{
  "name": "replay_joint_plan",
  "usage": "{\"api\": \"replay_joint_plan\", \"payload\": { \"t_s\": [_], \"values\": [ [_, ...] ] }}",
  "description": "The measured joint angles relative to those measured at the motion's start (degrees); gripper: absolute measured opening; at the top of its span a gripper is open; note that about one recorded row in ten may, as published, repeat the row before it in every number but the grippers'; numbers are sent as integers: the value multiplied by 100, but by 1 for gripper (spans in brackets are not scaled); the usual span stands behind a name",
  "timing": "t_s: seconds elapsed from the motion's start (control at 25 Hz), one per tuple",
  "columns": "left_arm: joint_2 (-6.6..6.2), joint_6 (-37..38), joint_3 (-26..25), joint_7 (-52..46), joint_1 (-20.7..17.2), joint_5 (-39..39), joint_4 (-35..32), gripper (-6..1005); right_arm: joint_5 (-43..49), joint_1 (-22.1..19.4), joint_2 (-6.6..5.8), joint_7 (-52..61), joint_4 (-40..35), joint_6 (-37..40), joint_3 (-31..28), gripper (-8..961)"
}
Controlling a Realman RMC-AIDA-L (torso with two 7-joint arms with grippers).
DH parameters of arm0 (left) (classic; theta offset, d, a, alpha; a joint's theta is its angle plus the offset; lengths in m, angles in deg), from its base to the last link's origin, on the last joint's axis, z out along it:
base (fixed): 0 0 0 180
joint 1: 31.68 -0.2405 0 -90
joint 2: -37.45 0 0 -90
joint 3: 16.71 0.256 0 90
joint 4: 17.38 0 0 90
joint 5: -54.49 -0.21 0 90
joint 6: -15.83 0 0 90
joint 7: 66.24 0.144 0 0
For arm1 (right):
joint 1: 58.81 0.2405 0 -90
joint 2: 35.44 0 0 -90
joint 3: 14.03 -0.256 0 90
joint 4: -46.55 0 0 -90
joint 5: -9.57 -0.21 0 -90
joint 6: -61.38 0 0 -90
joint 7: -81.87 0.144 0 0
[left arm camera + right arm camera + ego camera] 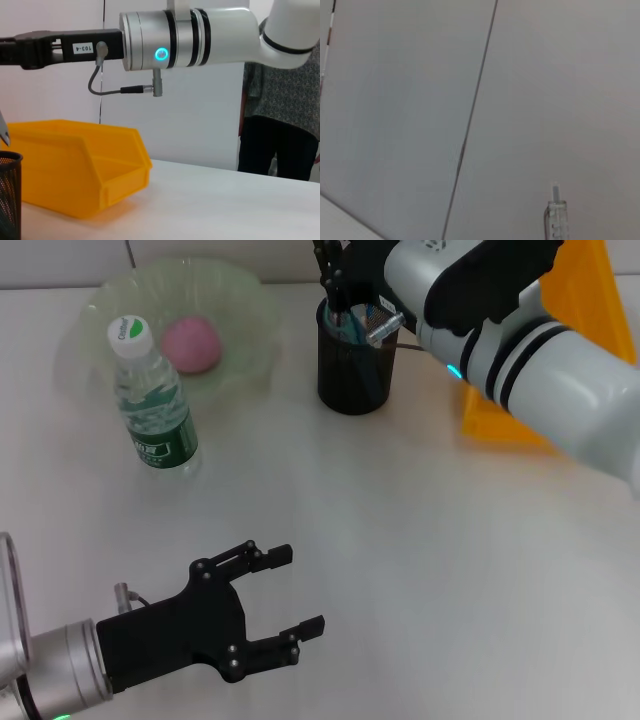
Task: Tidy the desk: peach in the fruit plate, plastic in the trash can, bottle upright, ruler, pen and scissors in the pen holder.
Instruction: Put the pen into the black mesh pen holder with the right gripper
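Next, my right gripper lets go of the pen among the teal and dark items in the black mesh pen holder [352, 335].
A pink peach [190, 343] lies in the pale green fruit plate [88, 315] at the far left. In front of the plate a clear bottle [152, 405] with a green label and white cap stands upright. The black mesh pen holder [355, 365] stands at the far middle with teal and dark items sticking out; I cannot tell which they are. My right gripper [338, 285] hangs directly over its mouth. A clear pen tip [556, 215] shows in the right wrist view. My left gripper [300, 590] hovers open and empty over the near left. Plastic is in view.
An orange open-fronted bin [495, 420] sits at the far right, partly behind my right arm [520, 340]; it also shows as the bin [75, 170] beside the pen holder's edge [9, 195]. A person [280, 120] stands beyond the table.
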Motion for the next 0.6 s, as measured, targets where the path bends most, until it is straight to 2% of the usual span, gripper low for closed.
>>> {"api": "replay_joint_plan", "payload": {
  "t_s": [0.2,0.4,0.6],
  "values": [
    [-1,-19,23,-4,-15,-1,-1,801,598,-58,-6,638,55,-395,156,135],
    [0,-30,28,5,-25,-1,-1,801,1950,-61,-27,2426,411,-702,189,136],
    [-5,-30,28,36,-34,-1,41,801,2365,-23,-31,3183,761,-1092,256,136]
  ]
}}
